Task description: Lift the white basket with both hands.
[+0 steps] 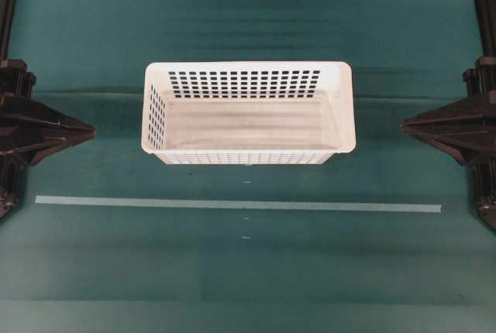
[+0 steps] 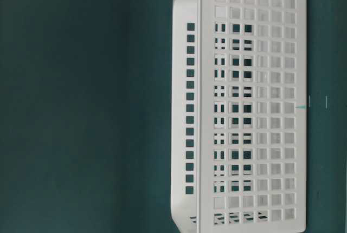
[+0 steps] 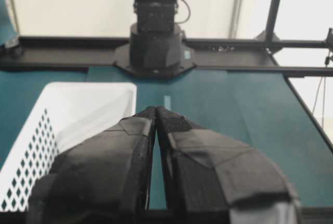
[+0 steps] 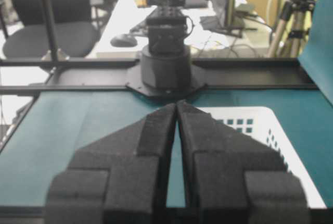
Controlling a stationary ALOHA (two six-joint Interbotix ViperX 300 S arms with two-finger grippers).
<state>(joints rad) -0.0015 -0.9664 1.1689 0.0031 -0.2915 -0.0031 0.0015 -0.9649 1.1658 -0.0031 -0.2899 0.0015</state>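
I should close my left gripper on the rim of the white basket's short side (image 1: 146, 109), the one nearest that gripper, around its middle.
The white basket (image 1: 248, 112) rests on the green table, centred a little behind the middle, its slotted walls and bare floor showing. It fills the right half of the table-level view (image 2: 244, 108). My left gripper (image 1: 91, 130) sits at the left edge, shut with tips touching and nothing held, a good gap from the basket's left wall. My right gripper (image 1: 404, 125) mirrors it at the right edge, shut and empty. In the left wrist view the shut gripper (image 3: 156, 109) has the basket (image 3: 78, 109) ahead on its left. In the right wrist view the shut gripper (image 4: 177, 104) has the basket (image 4: 260, 125) on its right.
A pale tape line (image 1: 232, 204) runs across the table in front of the basket. Black frame rails and the opposite arm's base (image 3: 156, 41) border the table ends. A chair and desk clutter (image 4: 52, 21) lie beyond the table.
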